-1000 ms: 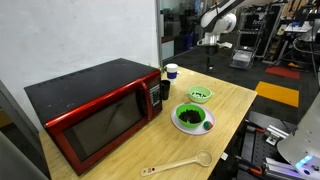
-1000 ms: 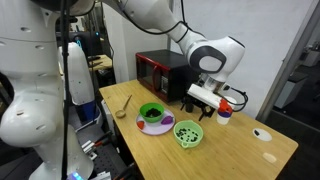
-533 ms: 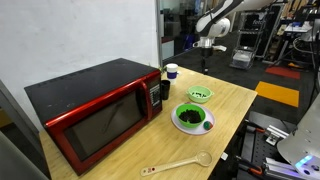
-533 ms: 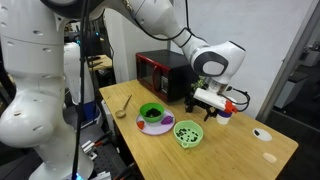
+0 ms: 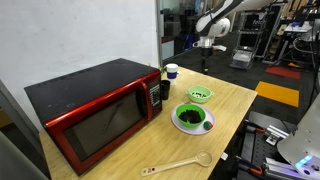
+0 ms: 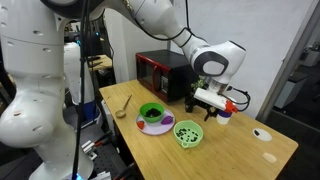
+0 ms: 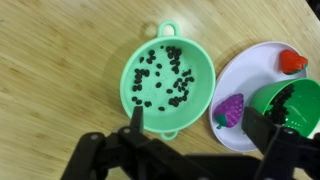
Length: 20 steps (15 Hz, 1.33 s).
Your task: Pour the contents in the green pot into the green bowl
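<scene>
Next, I move my gripper to the green pot's rim [image 5: 200, 87] [image 7: 123, 90], between the pot's two handles on the side away from the green bowl, and close it there.
The green pot [image 7: 165, 78] is a pale lime-green vessel with two small handles and holds several dark beans. It stands on the wooden table in both exterior views [image 5: 201, 95] [image 6: 187, 133]. The green bowl [image 7: 291, 100], deeper green with dark contents, sits on a white plate [image 7: 238, 76] beside a purple grape toy [image 7: 229, 109] and a red strawberry toy [image 7: 292, 61]. The bowl shows in both exterior views [image 5: 192, 118] [image 6: 152, 114]. My gripper [image 7: 200, 128] [image 6: 205, 100] is open and empty, hanging above the table roughly over the pot.
A red microwave [image 5: 95, 108] [image 6: 160, 70] stands at the back of the table. A cream-coloured plastic spoon [image 5: 180, 164] [image 6: 124, 104] lies near the table's end. A white cup [image 5: 171, 71] [image 6: 224, 113] stands by the microwave. A small white disc [image 6: 262, 134] lies apart.
The arm shifted slightly between one second and half a second ago. Since then nothing has visibly moved. The pot and the bowl stay in place.
</scene>
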{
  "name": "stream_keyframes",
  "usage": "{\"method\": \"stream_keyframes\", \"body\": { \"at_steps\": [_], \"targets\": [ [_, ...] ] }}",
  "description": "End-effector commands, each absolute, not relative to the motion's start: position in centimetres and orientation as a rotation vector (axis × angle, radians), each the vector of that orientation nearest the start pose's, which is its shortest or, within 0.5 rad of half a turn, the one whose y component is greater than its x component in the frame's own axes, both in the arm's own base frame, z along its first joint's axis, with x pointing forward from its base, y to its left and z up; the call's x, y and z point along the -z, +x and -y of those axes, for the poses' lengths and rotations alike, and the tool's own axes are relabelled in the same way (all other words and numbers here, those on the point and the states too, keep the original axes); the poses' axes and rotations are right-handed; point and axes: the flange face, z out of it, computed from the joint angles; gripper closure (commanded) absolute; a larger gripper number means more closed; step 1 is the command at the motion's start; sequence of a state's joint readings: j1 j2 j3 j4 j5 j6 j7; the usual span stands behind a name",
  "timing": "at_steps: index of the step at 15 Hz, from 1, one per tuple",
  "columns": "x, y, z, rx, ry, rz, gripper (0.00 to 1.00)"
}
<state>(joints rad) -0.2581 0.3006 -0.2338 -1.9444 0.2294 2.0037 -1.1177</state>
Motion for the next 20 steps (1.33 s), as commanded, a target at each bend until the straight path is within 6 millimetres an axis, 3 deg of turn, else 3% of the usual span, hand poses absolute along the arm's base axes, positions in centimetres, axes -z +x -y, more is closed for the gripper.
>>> {"method": "stream_keyframes", "body": {
  "at_steps": [1,12,20],
  "targets": [
    [-30.6,52.0,25.6,-0.072,-2.802,0.799,0.00],
    [-25.9,51.7,23.8,0.094,-2.928,0.884,0.00],
    [-21.9,52.3,25.1,0.101,-2.945,0.903,0.00]
  ]
}}
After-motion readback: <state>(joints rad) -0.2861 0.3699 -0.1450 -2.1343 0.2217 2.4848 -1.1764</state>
